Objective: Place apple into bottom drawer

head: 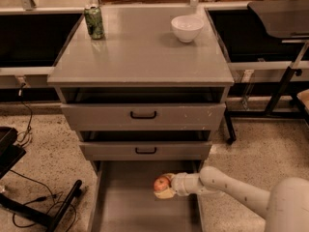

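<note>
Next, I release the apple near the middle of the open bottom drawer's grey bottom [142, 200].
The bottom drawer [120, 207] is pulled out below two upper grey drawers with black handles; its flat grey floor shows. My gripper [164, 187] reaches in from the lower right on a white arm and is shut on the small red-orange apple [161, 183]. It holds the apple over the right part of the open bottom drawer, just below the front of the middle drawer. I cannot tell whether the apple touches the drawer floor.
On the cabinet top [140, 52] stand a green can [94, 21] at the back left and a white bowl [187, 28] at the back right. Black stand legs and cables [43, 207] lie on the floor at the left. A dark table leg [280, 88] stands at the right.
</note>
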Available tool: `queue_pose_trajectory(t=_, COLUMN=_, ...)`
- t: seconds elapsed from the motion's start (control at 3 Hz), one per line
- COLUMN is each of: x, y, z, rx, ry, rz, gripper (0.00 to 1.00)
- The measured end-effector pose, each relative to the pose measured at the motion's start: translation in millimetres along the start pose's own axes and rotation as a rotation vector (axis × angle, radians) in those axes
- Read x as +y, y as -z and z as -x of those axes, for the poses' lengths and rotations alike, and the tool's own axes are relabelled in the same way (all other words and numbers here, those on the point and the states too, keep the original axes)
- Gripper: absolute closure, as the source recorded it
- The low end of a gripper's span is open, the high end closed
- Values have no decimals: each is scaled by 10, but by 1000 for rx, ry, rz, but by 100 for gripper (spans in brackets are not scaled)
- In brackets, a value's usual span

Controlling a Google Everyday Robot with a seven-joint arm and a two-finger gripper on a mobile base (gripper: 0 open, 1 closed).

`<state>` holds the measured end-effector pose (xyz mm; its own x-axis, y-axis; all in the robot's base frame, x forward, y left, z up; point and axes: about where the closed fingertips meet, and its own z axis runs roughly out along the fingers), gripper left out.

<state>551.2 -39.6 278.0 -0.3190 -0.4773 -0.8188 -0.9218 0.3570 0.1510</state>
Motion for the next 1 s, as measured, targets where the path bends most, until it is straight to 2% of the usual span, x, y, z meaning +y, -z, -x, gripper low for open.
queue_pose_trajectory(t=0.33, x=97, y=-646, z=-272, rx=-27, ry=-5, rz=112, gripper=100)
queue_pose_trajectory(t=0.67, x=199, y=-1257, z=-588, rx=-52, ry=25, rz=180, gripper=100)
queue_pose_trajectory(t=1.0, x=279, y=-1622, z=-742, rx=-65, ry=63, rz=203, gripper=100)
